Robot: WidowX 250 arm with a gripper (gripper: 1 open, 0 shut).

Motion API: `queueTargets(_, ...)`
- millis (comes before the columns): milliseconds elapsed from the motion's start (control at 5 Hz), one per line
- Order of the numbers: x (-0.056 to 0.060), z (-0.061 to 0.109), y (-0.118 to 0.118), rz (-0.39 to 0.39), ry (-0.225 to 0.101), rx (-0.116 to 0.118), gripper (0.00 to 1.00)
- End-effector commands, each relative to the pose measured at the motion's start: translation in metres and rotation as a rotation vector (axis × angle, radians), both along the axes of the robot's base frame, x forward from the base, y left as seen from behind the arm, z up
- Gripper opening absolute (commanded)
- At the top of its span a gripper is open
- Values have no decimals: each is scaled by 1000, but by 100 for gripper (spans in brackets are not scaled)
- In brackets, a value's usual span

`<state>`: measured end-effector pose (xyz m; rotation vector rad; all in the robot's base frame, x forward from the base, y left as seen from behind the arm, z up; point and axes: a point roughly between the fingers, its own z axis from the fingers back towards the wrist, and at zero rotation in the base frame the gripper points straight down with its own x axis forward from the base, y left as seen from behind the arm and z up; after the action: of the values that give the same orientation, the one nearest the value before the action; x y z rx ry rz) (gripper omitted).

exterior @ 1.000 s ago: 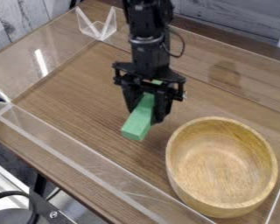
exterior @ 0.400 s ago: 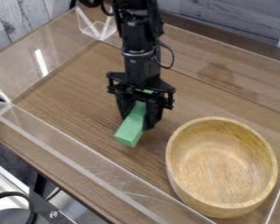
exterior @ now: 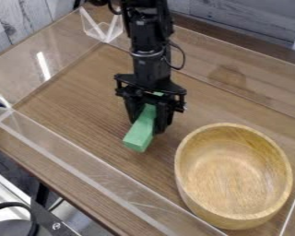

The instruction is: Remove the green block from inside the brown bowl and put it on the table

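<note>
Next, I release the green block from my gripper on the bare wood [exterior: 150, 124] beside the brown bowl.
The green block [exterior: 143, 135] hangs tilted, its upper end pinched between the fingers of my gripper [exterior: 150, 112], which is shut on it. Its lower end is at or just above the table [exterior: 76, 101], left of the brown bowl [exterior: 234, 175]. The bowl of light tan wood sits at the lower right with nothing inside it. My black arm reaches down from the top middle, gripper pointing almost straight down.
Low clear acrylic walls [exterior: 64, 157] run along the table's near and left edges. A folded clear piece [exterior: 103, 26] stands at the back left corner. Bare wood lies left of the block and behind the bowl.
The gripper has carried the green block a little to the left and lower, away from the bowl. In the last half second it has hardly moved.
</note>
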<state>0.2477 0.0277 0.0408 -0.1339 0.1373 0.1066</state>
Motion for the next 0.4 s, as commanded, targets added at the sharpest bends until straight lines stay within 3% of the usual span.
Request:
queueTargets(0,14,11,5,11,-56,10,0)
queueTargets(200,16,9,6,14,-55,11,0)
